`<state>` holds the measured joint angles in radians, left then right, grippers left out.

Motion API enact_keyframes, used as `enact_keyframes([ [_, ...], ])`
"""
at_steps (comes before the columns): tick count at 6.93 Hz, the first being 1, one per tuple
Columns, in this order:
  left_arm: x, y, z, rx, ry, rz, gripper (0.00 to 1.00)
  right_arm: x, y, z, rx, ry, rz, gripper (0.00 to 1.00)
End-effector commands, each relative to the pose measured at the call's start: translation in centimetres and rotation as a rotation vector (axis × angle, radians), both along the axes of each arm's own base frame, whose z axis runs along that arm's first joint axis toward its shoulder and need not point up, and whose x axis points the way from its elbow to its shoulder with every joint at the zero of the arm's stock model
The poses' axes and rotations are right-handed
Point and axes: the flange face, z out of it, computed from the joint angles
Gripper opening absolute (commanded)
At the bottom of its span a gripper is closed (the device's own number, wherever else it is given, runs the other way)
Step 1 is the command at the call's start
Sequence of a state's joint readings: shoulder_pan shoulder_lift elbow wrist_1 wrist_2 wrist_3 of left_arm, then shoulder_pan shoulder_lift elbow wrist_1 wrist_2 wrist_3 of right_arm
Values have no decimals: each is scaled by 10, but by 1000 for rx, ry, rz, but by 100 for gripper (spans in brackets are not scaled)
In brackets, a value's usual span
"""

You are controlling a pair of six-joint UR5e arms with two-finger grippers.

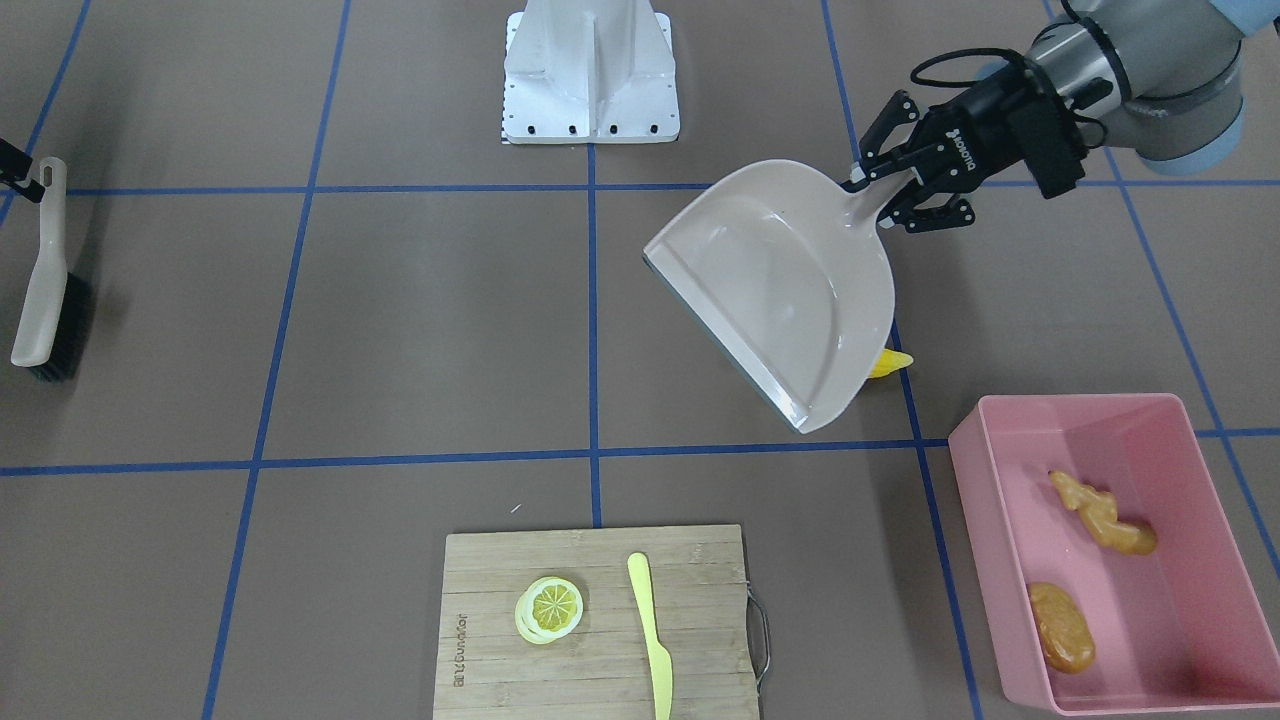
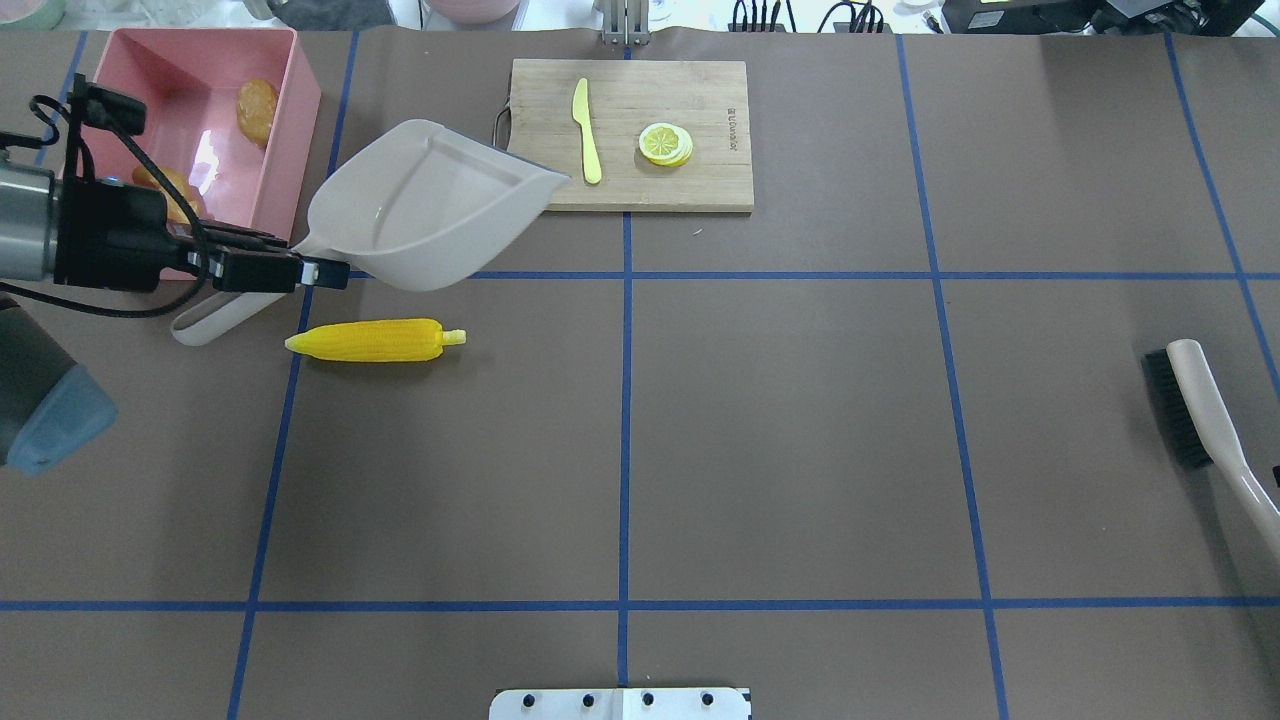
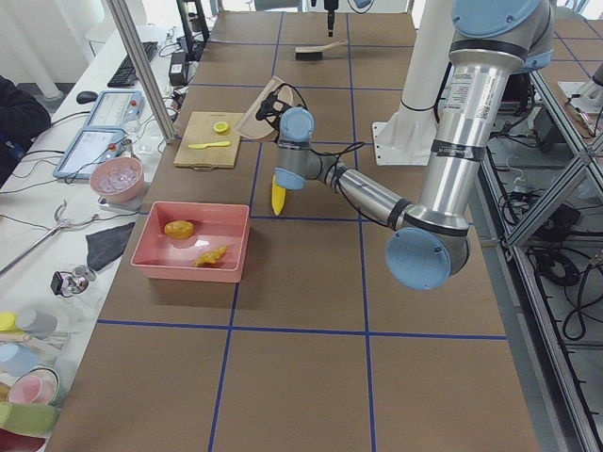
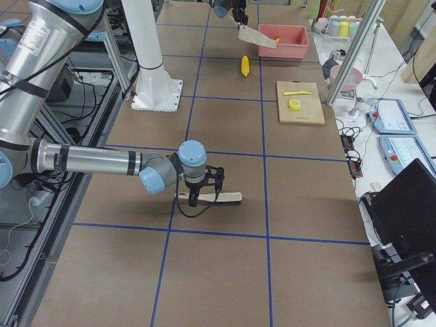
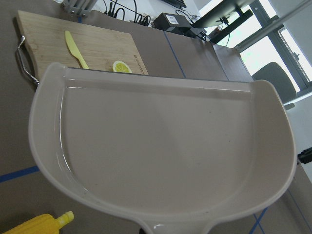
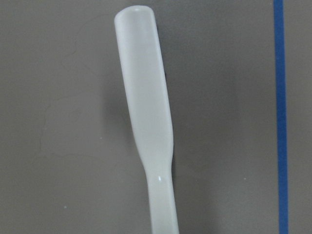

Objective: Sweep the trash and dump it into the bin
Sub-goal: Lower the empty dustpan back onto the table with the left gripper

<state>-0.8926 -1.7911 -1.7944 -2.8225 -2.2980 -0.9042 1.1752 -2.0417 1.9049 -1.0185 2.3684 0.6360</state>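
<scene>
The beige dustpan will go down between the yellow corn cob and the white robot base (image 1: pixel 687 292), where I should set it with my left gripper. The dustpan hangs tilted above the table now.
My left gripper (image 1: pixel 885 185) is shut on the handle of the beige dustpan (image 1: pixel 780 290), which hangs tilted and empty above the table. The yellow corn cob (image 2: pixel 375 341) lies on the table just beside and below the pan; only its tip (image 1: pixel 890 364) shows in the front view. The pink bin (image 1: pixel 965 470) stands beyond the pan. It holds the orange-brown potato (image 1: pixel 1062 626) and the tan ginger root (image 1: pixel 1100 512). My right gripper (image 1: pixel 10 165) is far off at the table's other end, open above the handle of the brush (image 1: pixel 40 280).
A wooden cutting board (image 2: pixel 700 100) with a yellow knife (image 2: pixel 587 135) and a lemon slice (image 2: pixel 665 143) lies at the far middle, close to the dustpan's lip. The white robot base (image 1: pixel 590 75) stands at the near edge. Blue tape lines cross the brown table.
</scene>
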Motion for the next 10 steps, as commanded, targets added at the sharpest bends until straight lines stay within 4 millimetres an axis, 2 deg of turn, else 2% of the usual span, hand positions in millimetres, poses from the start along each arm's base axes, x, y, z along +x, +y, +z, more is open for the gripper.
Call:
enact_keyframes([
  [1, 41, 12, 7, 396, -128, 48, 0, 52, -10, -1, 27, 30, -12, 100],
  [2, 64, 28, 9, 432, -136, 102, 0, 79, -25, -11, 22, 50, -37, 100],
  [3, 81, 35, 12, 423, -174, 150, 0, 105, -49, -23, 5, 69, -54, 100],
  [4, 97, 46, 14, 520, -193, 189, 0, 120, -72, -37, 9, 98, -80, 100],
  [5, 111, 51, 21, 531, -230, 227, 0, 134, -72, -31, 1, 98, -72, 100],
  [6, 121, 45, 33, 585, -312, 236, 0, 144, -70, -29, 2, 98, -54, 100],
  [7, 127, 33, 46, 714, -400, 181, 0, 147, -70, -26, -5, 110, -49, 100],
  [8, 145, 34, 64, 762, -444, 185, 0, 149, -73, -21, -14, 146, -47, 100],
  [10, 149, 30, 62, 862, -453, 190, 0, 157, -65, -16, -32, 140, -26, 100],
])
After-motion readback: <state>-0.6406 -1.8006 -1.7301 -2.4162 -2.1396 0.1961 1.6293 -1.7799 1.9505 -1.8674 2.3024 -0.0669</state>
